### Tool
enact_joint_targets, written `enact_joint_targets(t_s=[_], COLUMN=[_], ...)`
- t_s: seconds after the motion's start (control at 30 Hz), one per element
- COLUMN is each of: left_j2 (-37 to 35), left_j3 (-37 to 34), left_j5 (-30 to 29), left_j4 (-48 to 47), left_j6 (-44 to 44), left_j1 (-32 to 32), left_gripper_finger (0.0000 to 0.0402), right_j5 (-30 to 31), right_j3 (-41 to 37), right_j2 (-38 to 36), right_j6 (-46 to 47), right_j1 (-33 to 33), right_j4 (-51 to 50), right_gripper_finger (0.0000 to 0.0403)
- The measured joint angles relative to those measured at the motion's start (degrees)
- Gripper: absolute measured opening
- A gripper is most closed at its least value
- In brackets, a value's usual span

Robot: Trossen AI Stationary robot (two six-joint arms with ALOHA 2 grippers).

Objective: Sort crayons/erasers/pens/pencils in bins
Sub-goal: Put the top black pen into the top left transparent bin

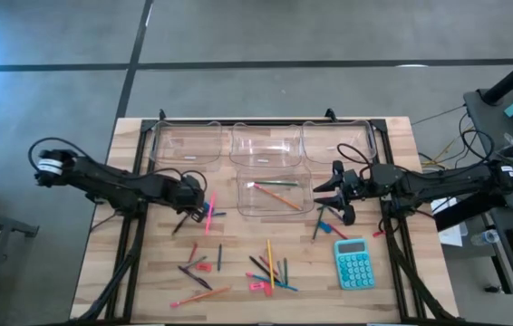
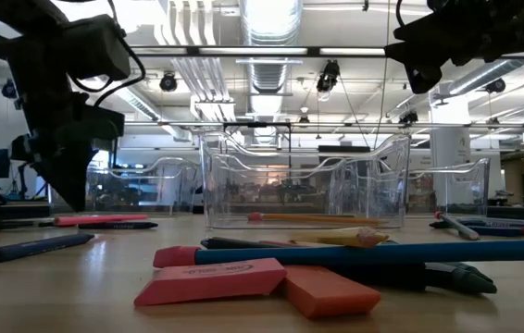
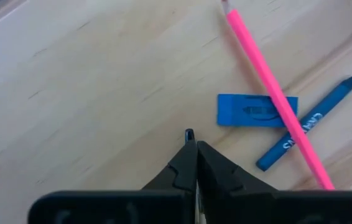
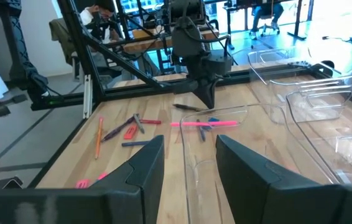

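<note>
My left gripper will take the dark pen close to the tip [image 1: 175,232] by its fingers, because the pen's near tip sticks out past it and its length trails beneath.
My left gripper [image 1: 195,195] is shut and empty, pointing down just above the wood; it also shows in the left wrist view [image 3: 191,140]. Just beyond it a pink pencil [image 3: 275,93] lies across a blue eraser [image 3: 257,110] and a blue crayon [image 3: 306,134]. A dark pen [image 4: 185,107] lies on the table beside it. My right gripper [image 1: 336,193] is open and empty, held above the right end of the near clear bin [image 1: 275,195], which holds an orange and a green pencil. Three more clear bins [image 1: 268,143] stand in a row behind.
Several loose pencils, pens, crayons and erasers [image 1: 266,272] lie scattered across the near half of the table. A teal calculator [image 1: 353,263] lies near the right front. Two pink erasers [image 2: 211,280] lie at the near edge. People sit in the room beyond the table [image 4: 266,9].
</note>
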Motion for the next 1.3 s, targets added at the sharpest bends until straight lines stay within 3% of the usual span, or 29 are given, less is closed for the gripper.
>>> enact_joint_targets(t_s=[0.2, 0.57, 0.77, 0.97, 1.3], left_j2=[-0.33, 4.44, 8.66, 12.66, 12.78], left_j3=[0.06, -0.58, -0.38, -0.28, -0.38], left_j5=[-0.05, -0.07, -0.17, 1.46, 2.59], left_j4=[0.32, 0.68, 1.34, 1.27, 1.95], left_j6=[0.0, -0.04, -0.07, -0.07, 0.5], left_j1=[0.0, 0.16, 0.2, 0.28, 0.29], left_gripper_finger=[0.0008, 0.0145, 0.0174, 0.0146, 0.0011], right_j5=[0.0, 0.0, 0.0, 0.0, 0.0], right_j3=[0.0, 0.0, 0.0, 0.0, 0.0], right_j2=[0.0, 0.0, 0.0, 0.0, 0.0], right_j6=[0.02, 0.06, 0.05, 0.04, 0.04], right_j1=[0.0, 0.0, 0.0, 0.0, 0.0], right_j4=[0.0, 0.0, 0.0, 0.0, -0.02], right_gripper_finger=[0.0137, 0.0137, 0.0137, 0.0137, 0.0137])
